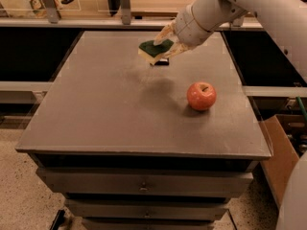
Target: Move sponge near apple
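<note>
Next, I release the sponge on the grey table (173, 74), between the apple and the small black object.
The sponge (152, 50), dark green on top with pale yellow foam beneath, hangs in the air above the far middle of the grey table (96, 109). My gripper (164, 43) is shut on it, with the white arm reaching in from the upper right. The red-orange apple (201, 96) stands on the table to the right of centre, nearer the camera than the sponge and well apart from it. The sponge's shadow falls on the table left of the apple.
A small black object (163, 61) lies on the table just under the sponge, mostly hidden. A counter with posts runs behind the table. Drawers (144, 186) are below the front edge. A cardboard box (278, 162) stands on the floor at right.
</note>
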`<state>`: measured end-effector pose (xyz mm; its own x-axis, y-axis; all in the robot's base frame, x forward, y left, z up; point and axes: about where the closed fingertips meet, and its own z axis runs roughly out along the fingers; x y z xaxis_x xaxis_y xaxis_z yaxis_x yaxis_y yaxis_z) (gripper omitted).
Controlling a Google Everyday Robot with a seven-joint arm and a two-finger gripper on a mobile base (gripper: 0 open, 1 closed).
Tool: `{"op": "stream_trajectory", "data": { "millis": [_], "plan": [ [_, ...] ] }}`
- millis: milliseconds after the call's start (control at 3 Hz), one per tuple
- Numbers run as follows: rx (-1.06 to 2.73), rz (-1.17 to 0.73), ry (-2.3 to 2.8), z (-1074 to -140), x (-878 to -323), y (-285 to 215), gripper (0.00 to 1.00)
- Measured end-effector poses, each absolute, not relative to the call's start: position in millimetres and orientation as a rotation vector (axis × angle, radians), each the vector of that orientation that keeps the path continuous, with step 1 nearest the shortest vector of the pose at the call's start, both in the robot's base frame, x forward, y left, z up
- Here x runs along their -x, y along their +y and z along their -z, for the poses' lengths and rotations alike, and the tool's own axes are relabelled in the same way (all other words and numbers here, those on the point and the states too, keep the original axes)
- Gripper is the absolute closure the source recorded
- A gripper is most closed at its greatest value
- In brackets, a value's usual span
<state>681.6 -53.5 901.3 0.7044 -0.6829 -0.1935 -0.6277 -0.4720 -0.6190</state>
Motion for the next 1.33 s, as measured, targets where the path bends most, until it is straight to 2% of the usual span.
{"op": "stream_trajectory", "data": {
  "millis": [1333],
  "plan": [
    [2.312, 0.004, 1.12, -872.4, -618.4, -109.8, 1.0]
  ]
}}
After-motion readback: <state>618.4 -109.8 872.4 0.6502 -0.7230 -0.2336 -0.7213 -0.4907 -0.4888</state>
